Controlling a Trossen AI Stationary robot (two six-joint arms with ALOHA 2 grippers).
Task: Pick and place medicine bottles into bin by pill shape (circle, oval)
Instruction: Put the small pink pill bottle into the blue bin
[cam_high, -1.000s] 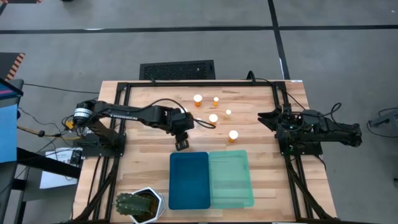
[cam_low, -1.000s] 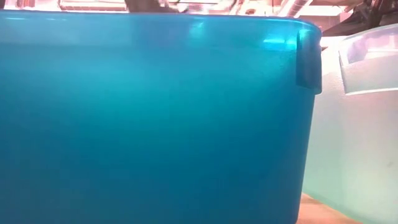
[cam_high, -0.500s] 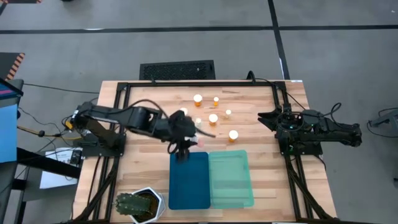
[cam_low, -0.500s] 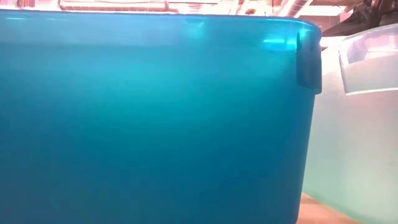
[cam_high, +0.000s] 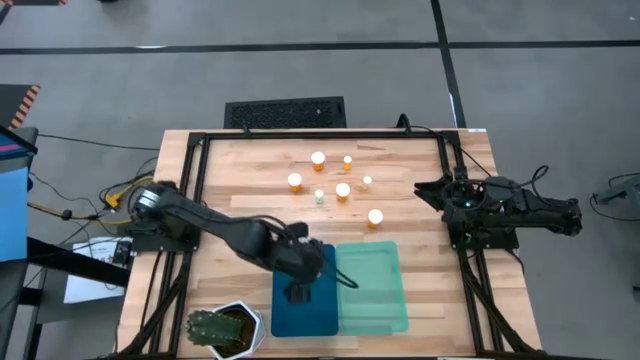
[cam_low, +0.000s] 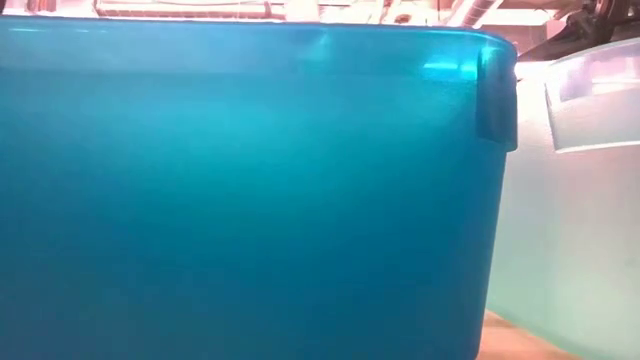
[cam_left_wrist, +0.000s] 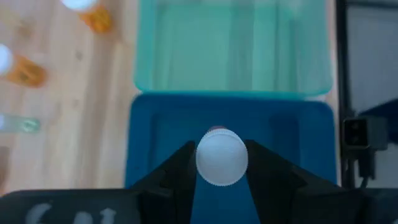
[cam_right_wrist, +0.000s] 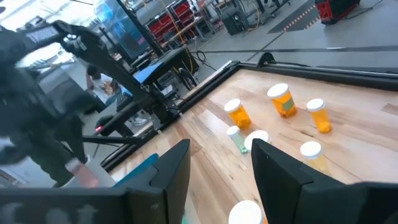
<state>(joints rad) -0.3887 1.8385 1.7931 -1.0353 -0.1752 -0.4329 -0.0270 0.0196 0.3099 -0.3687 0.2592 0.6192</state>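
Observation:
The medicine bottle, now hanging over the dark blue tray, will be let go by my left gripper inside the dark blue tray (cam_high: 322, 300) (cam_left_wrist: 234, 123), near its side facing the mint green tray.
My left gripper (cam_high: 298, 290) hangs over the dark blue tray (cam_high: 306, 318), shut on a medicine bottle whose white cap (cam_left_wrist: 221, 155) faces the wrist camera. The mint green tray (cam_high: 372, 290) lies right beside the blue one. Several orange bottles with white caps stand on the wood beyond the trays, among them one at the left (cam_high: 295, 181) and one nearest the mint tray (cam_high: 375, 216). My right gripper (cam_high: 425, 187) waits open at the table's right side, and it also shows in its own wrist view (cam_right_wrist: 214, 168). My left gripper pinches the bottle between its two fingers at the two sides of the white cap (cam_left_wrist: 204, 159). The fingers come from above, pointing down. The bottle stands upright along the fingers, over the blue tray's floor (cam_left_wrist: 155, 149). It hangs well clear of the floor.
A spiky green plant in a white hexagonal pot (cam_high: 225, 330) stands at the near left corner. A small clear vial (cam_high: 319, 196) stands among the bottles. Black frame rails (cam_high: 196, 190) run along the table's sides. The low view shows mostly the trays' walls (cam_low: 250, 200), with some of the ceiling above.
My left gripper has gone from the middle of the table toward the near edge with the bottle, and now hangs over the blue tray. The bottles on the wood have stayed where they were.

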